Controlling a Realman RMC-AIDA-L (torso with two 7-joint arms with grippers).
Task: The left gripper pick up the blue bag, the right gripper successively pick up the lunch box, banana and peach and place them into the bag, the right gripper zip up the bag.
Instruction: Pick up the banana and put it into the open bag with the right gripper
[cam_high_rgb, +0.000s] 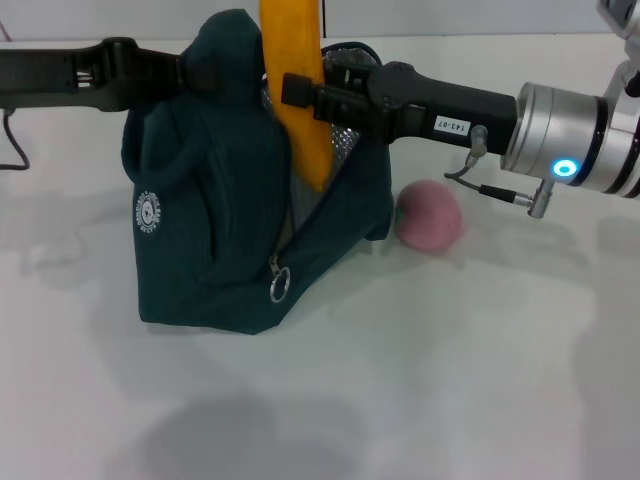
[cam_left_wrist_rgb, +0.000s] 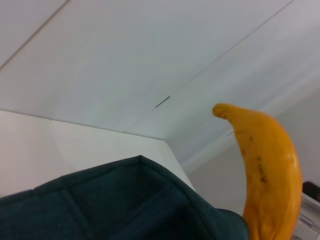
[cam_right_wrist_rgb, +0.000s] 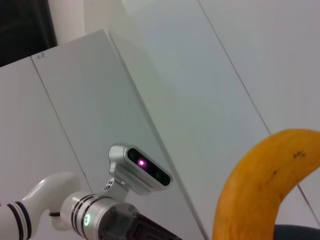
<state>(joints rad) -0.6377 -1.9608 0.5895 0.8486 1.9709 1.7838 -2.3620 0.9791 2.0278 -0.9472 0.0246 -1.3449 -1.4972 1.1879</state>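
The robot's right gripper will release the banana inside the blue bag's opening (cam_high_rgb: 303, 173), against the silver lining.
The blue bag (cam_high_rgb: 220, 240) stands on the white table, its top handle lifted by my left gripper (cam_high_rgb: 192, 70), whose fingers are buried in the handle fabric. Over the bag's open mouth, my right gripper (cam_high_rgb: 303, 95) is shut on the banana (cam_high_rgb: 300, 130). The banana hangs upright with its lower end dipping into the opening beside the silver lining (cam_high_rgb: 345, 150). It also shows in the left wrist view (cam_left_wrist_rgb: 270, 170) above the bag's rim (cam_left_wrist_rgb: 110, 205), and in the right wrist view (cam_right_wrist_rgb: 260, 190). The pink peach (cam_high_rgb: 428, 215) lies on the table just right of the bag. The lunch box is out of view.
The zip is open, and its ring pull (cam_high_rgb: 279, 287) hangs at the bag's front corner. My left arm's wrist (cam_right_wrist_rgb: 100, 215) appears in the right wrist view. White table (cam_high_rgb: 420, 380) surface stretches in front of and to the right of the bag.
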